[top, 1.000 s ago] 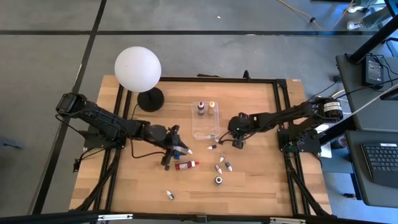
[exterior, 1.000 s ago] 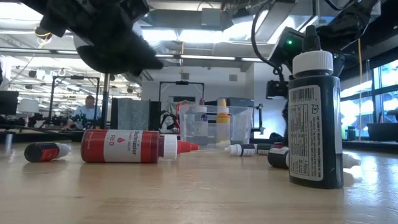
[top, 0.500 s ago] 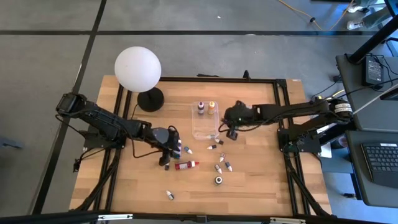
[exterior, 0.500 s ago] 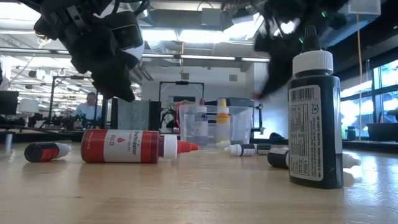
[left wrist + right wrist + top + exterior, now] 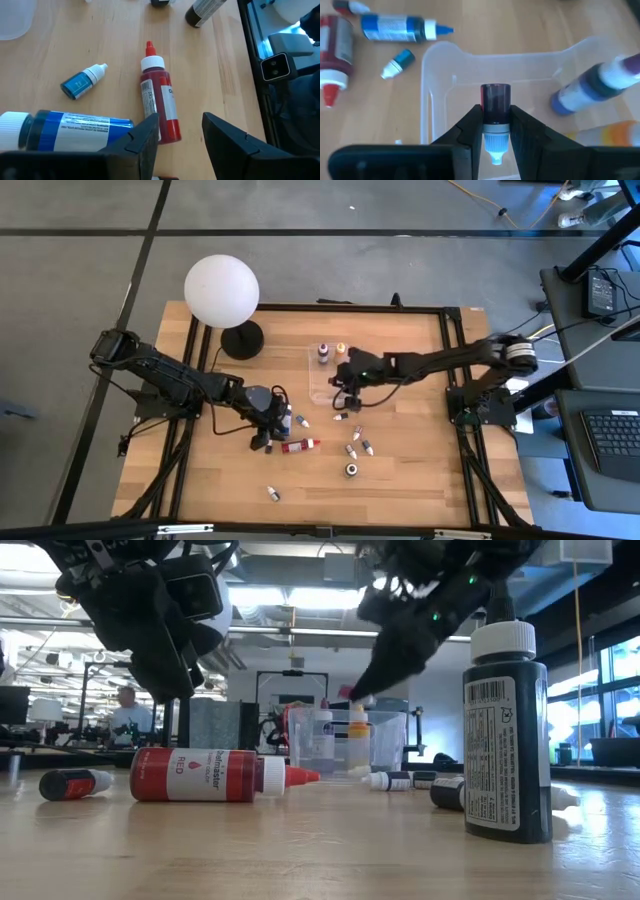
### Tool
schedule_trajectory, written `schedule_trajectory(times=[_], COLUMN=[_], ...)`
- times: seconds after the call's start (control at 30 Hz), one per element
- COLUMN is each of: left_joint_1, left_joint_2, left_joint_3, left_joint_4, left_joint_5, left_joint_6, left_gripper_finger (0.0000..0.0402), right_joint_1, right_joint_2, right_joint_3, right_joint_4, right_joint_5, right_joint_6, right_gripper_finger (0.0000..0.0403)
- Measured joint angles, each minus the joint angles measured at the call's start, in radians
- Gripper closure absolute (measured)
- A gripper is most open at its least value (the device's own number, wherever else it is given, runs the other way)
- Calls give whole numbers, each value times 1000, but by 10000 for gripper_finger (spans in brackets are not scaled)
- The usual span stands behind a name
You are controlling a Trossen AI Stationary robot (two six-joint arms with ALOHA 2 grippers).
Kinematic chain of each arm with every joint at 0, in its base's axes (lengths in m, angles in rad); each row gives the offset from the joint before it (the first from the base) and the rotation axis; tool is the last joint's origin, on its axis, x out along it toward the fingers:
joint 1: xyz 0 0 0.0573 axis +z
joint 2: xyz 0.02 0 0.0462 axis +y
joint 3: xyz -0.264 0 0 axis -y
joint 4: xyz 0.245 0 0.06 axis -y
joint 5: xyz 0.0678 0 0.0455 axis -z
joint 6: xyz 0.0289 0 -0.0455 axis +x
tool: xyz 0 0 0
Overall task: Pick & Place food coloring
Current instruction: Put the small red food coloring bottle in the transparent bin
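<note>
I need to use my right gripper to set the small dark red bottle down in the empty near half of the clear plastic box [image 5: 333,389] [image 5: 492,126]. That bottle is now held over the box.
My right gripper [image 5: 345,376] is over the clear plastic box [image 5: 322,388], shut on a small dark red dropper bottle [image 5: 495,102] with a white cap. A purple bottle [image 5: 600,85] and a yellow bottle [image 5: 612,136] are in the box. My left gripper [image 5: 265,436] is open and empty. It is above the table beside a red bottle [image 5: 160,107] that lies on its side. A large blue bottle [image 5: 70,127] and a tiny blue one [image 5: 82,82] lie next to it. My right gripper pinches the small dark red bottle between its two fingers, on the sides of its body near the cap end [image 5: 495,117]. The bottle lies along the fingers, its white cap [image 5: 494,147] toward the wrist. It is lifted clear, above the box's open top.
A big white globe lamp [image 5: 222,290] stands at the far left. A black bottle [image 5: 505,730] stands upright near the front. Several small bottles [image 5: 358,446] lie between it and the box. One more small bottle [image 5: 272,493] lies near the front edge.
My right gripper has carried the small dark red bottle from the table right of the box toward the left and far edge, until it is over the box. My left gripper has tipped its fingers downward and shifted slightly toward the near edge, beside the red bottle.
</note>
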Motion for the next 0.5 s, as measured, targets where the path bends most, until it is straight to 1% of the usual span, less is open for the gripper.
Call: schedule_trajectory(times=[0.23, 0.33, 0.5], left_joint_1=[0, 0, -1], left_joint_2=[0, 0, 0], left_joint_3=[0, 0, 0], left_joint_4=[-3, -17, -35], left_joint_5=[-1, 0, 58], left_joint_6=[-18, -26, -26], left_gripper_finger=[223, 207, 194], right_joint_1=[0, 0, -1], right_joint_2=[75, 91, 97], right_joint_3=[0, 0, 0], right_joint_4=[5, 7, 4], right_joint_5=[-7, -51, -53], right_joint_6=[8, 12, 14], right_gripper_finger=[313, 313, 313])
